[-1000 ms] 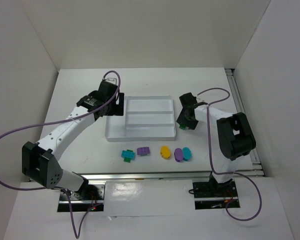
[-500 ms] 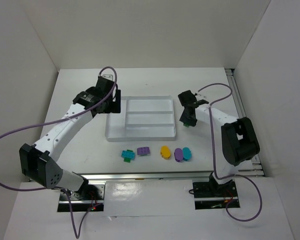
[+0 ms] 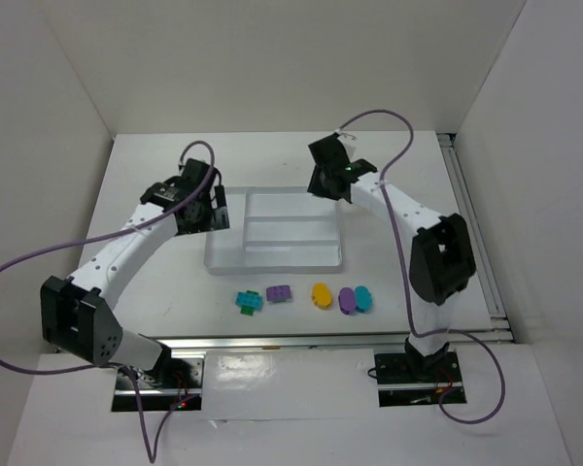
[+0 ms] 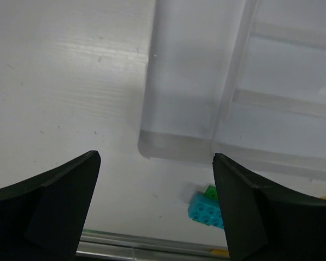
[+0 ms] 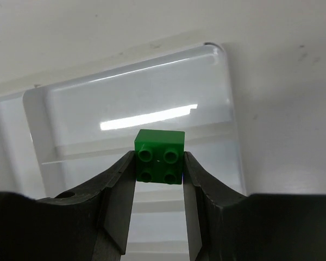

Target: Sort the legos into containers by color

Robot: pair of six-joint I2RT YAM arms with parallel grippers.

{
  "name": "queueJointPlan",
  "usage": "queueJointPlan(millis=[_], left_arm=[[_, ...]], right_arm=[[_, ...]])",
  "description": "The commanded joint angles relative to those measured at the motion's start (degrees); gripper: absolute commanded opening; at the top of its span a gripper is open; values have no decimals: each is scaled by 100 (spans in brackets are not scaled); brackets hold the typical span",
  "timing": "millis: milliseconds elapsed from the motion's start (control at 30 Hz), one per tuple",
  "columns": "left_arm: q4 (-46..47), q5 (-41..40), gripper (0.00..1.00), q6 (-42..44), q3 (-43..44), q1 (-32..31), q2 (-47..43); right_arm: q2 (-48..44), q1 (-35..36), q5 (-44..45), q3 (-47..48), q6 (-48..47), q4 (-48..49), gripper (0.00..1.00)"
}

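The long sides of the teal brick (image 3: pixel 248 301) (image 4: pixel 205 210), which lies on the green brick beside the purple brick, should be gripped next by my left gripper.
My right gripper (image 3: pixel 332 183) (image 5: pixel 160 163) is shut on a green brick (image 5: pixel 160 155) and holds it above the far right corner of the white tray (image 3: pixel 223 260) (image 5: pixel 228 117). My left gripper (image 3: pixel 200 206) (image 4: pixel 156 204) is open and empty over the tray's left end (image 4: pixel 176 142). On the table in front of the tray lie a teal brick on a green one (image 3: pixel 248 301) (image 4: pixel 207 206), a purple brick (image 3: pixel 280 292), a yellow-orange oval (image 3: pixel 321 295), a purple oval (image 3: pixel 347 300) and a teal oval (image 3: pixel 363 297). The tray's compartments look empty.
White walls stand on three sides. A metal rail (image 3: pixel 311 338) runs along the near table edge, and another (image 3: pixel 471 228) along the right side. Purple cables loop off both arms.
My right gripper has carried the green brick from beside the tray's right edge up and left to over its far right corner. My left gripper has drifted slightly left.
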Motion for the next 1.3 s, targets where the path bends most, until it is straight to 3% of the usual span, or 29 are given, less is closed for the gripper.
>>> queueJointPlan(millis=[0, 367, 433, 567, 633, 767, 867, 1000, 1133, 1267], left_arm=[[-562, -114, 95, -656, -348, -560, -186], [-748, 668, 95, -1632, -1446, -1641, -1232], [-749, 817, 95, -1694, -1499, -1782, -1232], [-582, 993, 94, -1695, -1772, -1967, -1171], [-529, 1055, 94, -1748, -1772, -2029, -1110], [-267, 1142, 93, -1678, -1904, -2291, -995], [-265, 1213, 93, -1896, -1966, -2345, -855], [-643, 774, 90, -3353, -1843, -2345, -802], [-810, 431, 82, -4636, -1781, -2283, -1012], [-345, 597, 88, -4604, -1641, -2160, -759]], right_arm=[[744, 152, -276, 558, -10, 142, 42], [1668, 206, -224, 1288, 104, 134, 49], [1818, 206, -224, 1420, 104, 55, 66], [1950, 206, -171, 1675, 43, -121, 87], [1880, 206, -171, 1676, 43, -174, 88], [909, 206, -5, 1229, 43, -104, 86], [160, 66, 136, 307, -10, 54, 84], [-1184, -269, 84, -871, -63, 54, 84], [-1802, -392, 84, -1644, -115, -217, 84], [-2040, -445, 137, -1909, -168, -385, 86]])
